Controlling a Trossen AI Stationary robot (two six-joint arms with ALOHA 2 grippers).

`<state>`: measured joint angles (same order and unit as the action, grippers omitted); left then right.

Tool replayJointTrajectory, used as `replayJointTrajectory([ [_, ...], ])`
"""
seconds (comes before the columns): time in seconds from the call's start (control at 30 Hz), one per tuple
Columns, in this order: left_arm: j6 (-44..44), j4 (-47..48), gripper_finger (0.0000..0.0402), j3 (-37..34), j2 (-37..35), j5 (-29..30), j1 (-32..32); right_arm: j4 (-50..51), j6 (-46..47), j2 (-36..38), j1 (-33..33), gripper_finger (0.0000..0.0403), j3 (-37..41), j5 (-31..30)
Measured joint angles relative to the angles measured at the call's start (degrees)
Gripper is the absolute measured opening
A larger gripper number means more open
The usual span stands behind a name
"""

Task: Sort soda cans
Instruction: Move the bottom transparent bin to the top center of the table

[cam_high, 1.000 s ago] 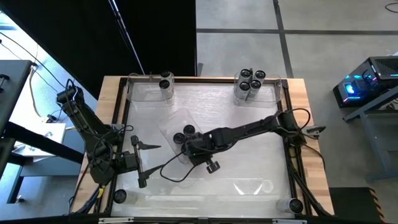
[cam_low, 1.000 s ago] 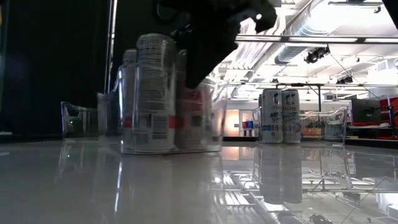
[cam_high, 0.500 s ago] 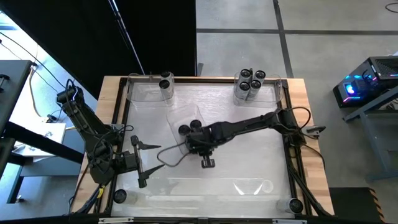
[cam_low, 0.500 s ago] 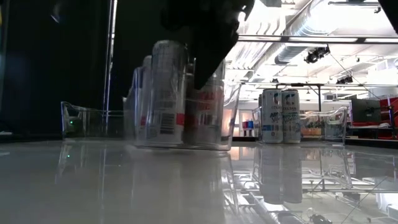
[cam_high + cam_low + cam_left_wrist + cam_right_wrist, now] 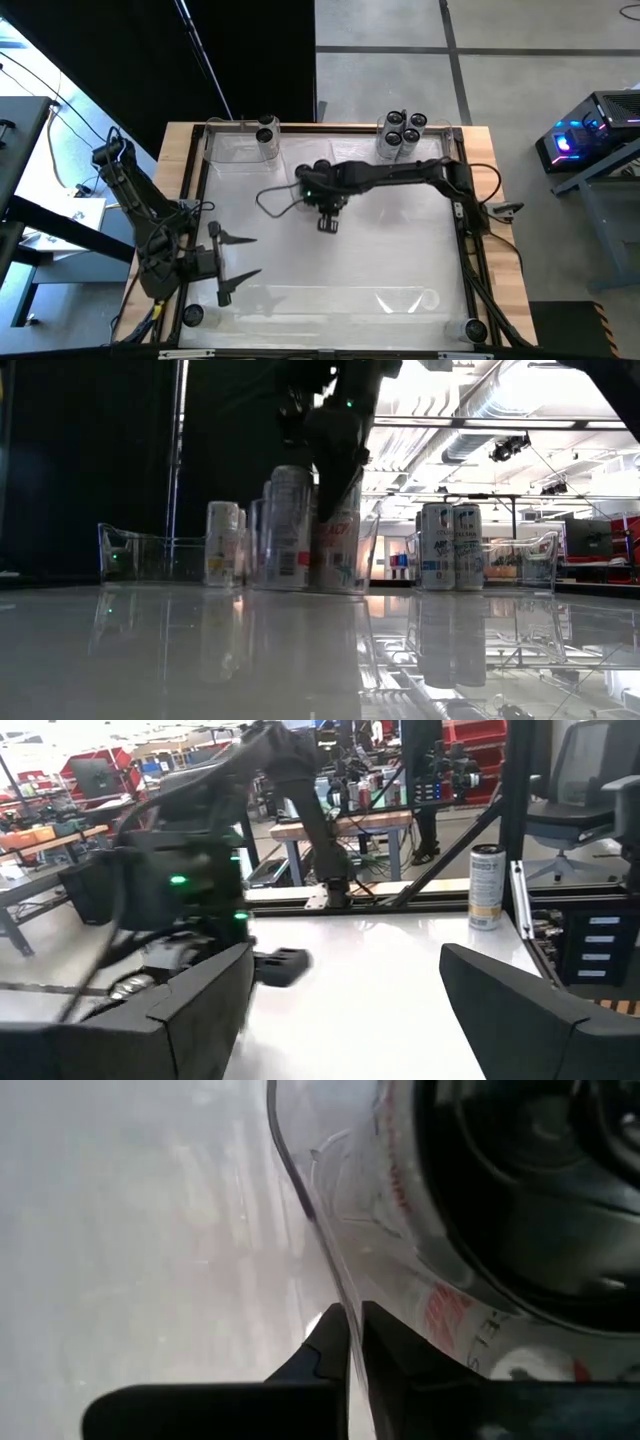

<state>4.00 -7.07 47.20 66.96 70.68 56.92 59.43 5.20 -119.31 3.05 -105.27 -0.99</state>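
Next, I let go of the clear tray of cans with my right gripper at the table's far edge [image 5: 335, 140], between the other clear trays.
Four soda cans [image 5: 311, 171] stand in a clear plastic tray [image 5: 372, 550] at the table's far middle; in the low view they show as cans [image 5: 290, 528] behind its wall. My right gripper [image 5: 318, 187] is above them, shut on the tray. Two cans [image 5: 266, 134] stand at the far left and several cans [image 5: 402, 130] at the far right. My left gripper [image 5: 250, 255] waits open near the left edge, holding nothing. My right gripper pinches the clear tray's upright wall at its top rim [image 5: 335, 1308], one finger [image 5: 322, 1350] outside the wall and one inside. The fingers come from above, pointing down. The tray's bottom is on the table, with the cans [image 5: 530, 1180] upright inside it.
Clear trays sit along the far edge, one at the left [image 5: 235, 148] and one at the right [image 5: 432, 150]. Single cans stand at the near-left corner [image 5: 192, 315] and the near-right corner [image 5: 474, 329]. A cable [image 5: 275, 196] loops beside the right gripper.
My right gripper has moved from the table's middle toward the far edge, dragging the clear tray along the table. The tray and its cans slid with it and turned about somewhat; the cans stayed upright. My left arm kept still.
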Motion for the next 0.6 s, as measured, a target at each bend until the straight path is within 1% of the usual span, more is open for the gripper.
replayJointTrajectory([
  [0.17, 0.42, 0.02, 0.0314, 0.00, 0.00, 0.01, 0.97, 2.34, 0.04, 0.05, 3.29, 0.0005, -0.01, -1.16],
  [0.33, 1.02, 0.35, 0.0314, 0.00, 0.00, 0.01, 1.63, 5.38, 0.41, 0.72, 6.78, 0.0005, -0.02, -5.85],
  [0.43, 1.63, 0.68, 0.0314, 0.00, 0.02, 0.02, 1.69, 4.89, -0.73, 1.25, 9.19, 0.0005, 0.04, -7.92],
  [0.53, 2.66, 1.57, 0.0314, 0.00, 0.02, 0.04, 1.69, 4.35, -2.68, 1.78, 11.45, 0.0005, 0.04, -6.94],
  [0.6, 3.08, 2.02, 0.0314, 0.00, 0.02, 0.05, 1.66, 3.47, -4.43, 1.80, 12.75, 0.0005, 0.04, -4.83],
])
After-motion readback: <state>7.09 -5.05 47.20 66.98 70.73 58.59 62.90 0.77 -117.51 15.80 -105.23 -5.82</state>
